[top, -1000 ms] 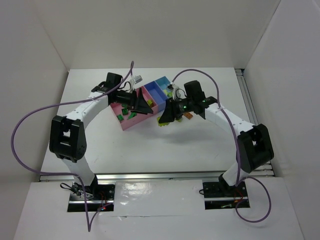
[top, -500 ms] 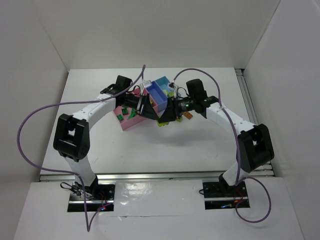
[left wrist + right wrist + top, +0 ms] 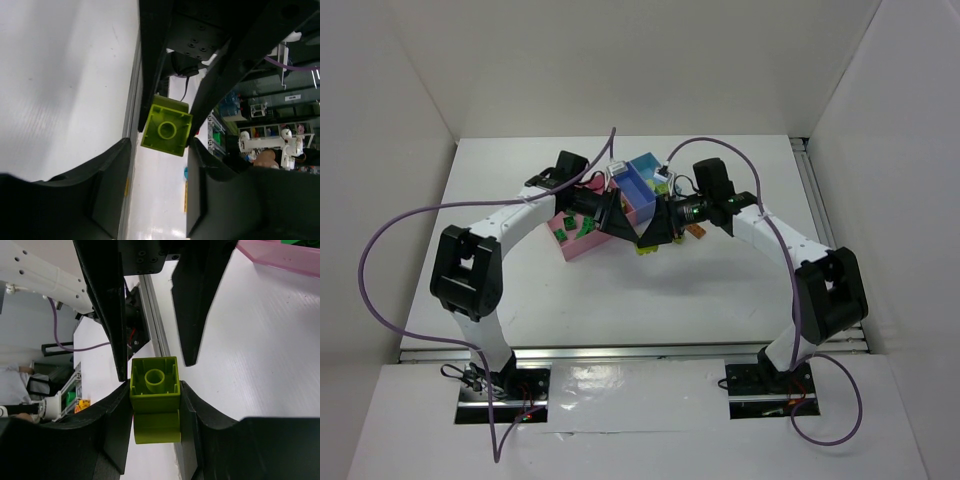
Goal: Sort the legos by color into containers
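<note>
The joint of the stacked yellow-green legos is spanned by my right gripper, so it should open and take the lego (image 3: pixel 157 428) nearest it while my left gripper holds the other.
My right gripper (image 3: pixel 155 386) is shut on a yellow-green lego (image 3: pixel 155 390), with the brick's hollow underside facing the camera. My left gripper (image 3: pixel 159 142) is open and meets it tip to tip. Its fingers (image 3: pixel 107 315) stand either side of the same lego (image 3: pixel 166 131). In the top view the two grippers, left (image 3: pixel 617 213) and right (image 3: pixel 648 230), meet just in front of the containers. These are a pink bin (image 3: pixel 570 245) holding dark green legos (image 3: pixel 582 228), a blue bin (image 3: pixel 642 197) and a light blue bin (image 3: pixel 647 163). The held brick is mostly hidden there.
An orange lego (image 3: pixel 698 232) lies on the table right of my right gripper. A yellow-green bit (image 3: pixel 645 247) shows just below that gripper. A pink bin corner (image 3: pixel 280 252) is at the top right of the right wrist view. White walls enclose the table.
My left arm has swung right from over the pink bin until its open fingers reach the lego in my right gripper. The right arm has barely moved.
</note>
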Available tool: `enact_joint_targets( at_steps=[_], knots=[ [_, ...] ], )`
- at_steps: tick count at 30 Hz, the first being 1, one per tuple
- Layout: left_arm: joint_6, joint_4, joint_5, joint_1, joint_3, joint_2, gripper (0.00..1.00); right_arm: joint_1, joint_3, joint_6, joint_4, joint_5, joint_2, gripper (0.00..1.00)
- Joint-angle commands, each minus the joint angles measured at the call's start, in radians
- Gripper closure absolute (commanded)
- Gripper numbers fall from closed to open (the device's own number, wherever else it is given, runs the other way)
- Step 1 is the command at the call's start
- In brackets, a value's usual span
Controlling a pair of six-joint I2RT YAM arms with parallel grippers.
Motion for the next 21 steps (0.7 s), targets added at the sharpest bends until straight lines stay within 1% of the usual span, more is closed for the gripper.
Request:
enact_joint_targets(
  at_steps=[1,4,5,8,9,13,16,17,19,20,21],
  knots=[
    [0.062,0.016,0.101,-0.028,0.021,0.014,0.48,-0.003,0.037,0.01,0.068,-0.026,0.011,0.72],
    [0.062,0.016,0.122,-0.028,0.021,0.023,0.6,-0.003,0.025,0.035,0.091,-0.035,0.011,0.72],
    [0.062,0.025,0.122,-0.028,0.03,0.023,0.69,-0.003,0.025,0.035,0.102,-0.035,0.011,0.72],
    [0.062,0.025,0.122,-0.028,0.039,0.023,0.79,-0.003,0.016,0.035,0.102,-0.045,0.02,0.72],
    [0.062,0.025,0.122,-0.028,0.039,0.023,0.85,-0.003,0.016,0.044,0.102,-0.045,0.02,0.72],
    [0.053,0.025,0.122,-0.028,0.05,0.032,1.0,-0.003,0.006,0.044,0.102,-0.045,0.02,0.72],
    [0.044,0.025,0.112,-0.017,0.059,0.032,1.0,-0.013,-0.003,0.044,0.093,-0.033,0.03,0.68],
    [0.044,0.025,0.103,-0.017,0.059,0.032,1.0,-0.013,-0.003,0.044,0.093,-0.032,0.03,0.62],
    [0.034,0.025,0.09,-0.006,0.059,0.032,1.0,-0.024,-0.013,0.044,0.084,-0.022,0.03,0.59],
    [0.034,0.025,0.09,-0.006,0.059,0.032,1.0,-0.033,-0.014,0.044,0.083,-0.013,0.03,0.55],
    [0.034,0.025,0.09,0.003,0.059,0.032,1.0,-0.044,-0.014,0.044,0.083,-0.012,0.03,0.47]
  ],
)
